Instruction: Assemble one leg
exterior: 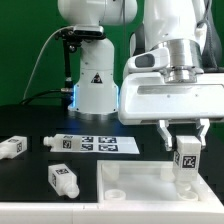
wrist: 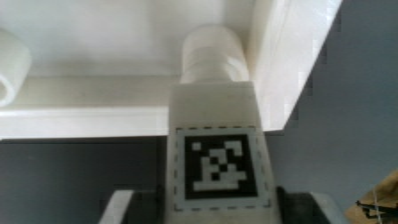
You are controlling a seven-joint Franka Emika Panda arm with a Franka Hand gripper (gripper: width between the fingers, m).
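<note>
The leg, now held just above the white panel's front corner, will be let go by my gripper upright in that same corner (exterior: 186, 191) (wrist: 214, 48), just inside the raised white edge.
My gripper (exterior: 187, 143) is shut on a leg (exterior: 187, 160), a white stubby peg with a black-and-white tag, held upright over the front right corner of the large white square panel (exterior: 150, 190). In the wrist view the leg (wrist: 221, 130) fills the middle between my fingers (wrist: 125, 208), its far end (wrist: 217, 58) over the panel's raised edge (wrist: 160, 110). Whether the leg touches the panel I cannot tell. Another leg (exterior: 62, 180) lies on the table to the panel's left, and one more (exterior: 11, 146) at the exterior view's far left.
The marker board (exterior: 100, 144) lies flat behind the panel. A white robot base (exterior: 92, 85) stands at the back with a black cable. A white bar (exterior: 30, 200) runs along the front edge. A panel corner bump (exterior: 116, 186) shows at left.
</note>
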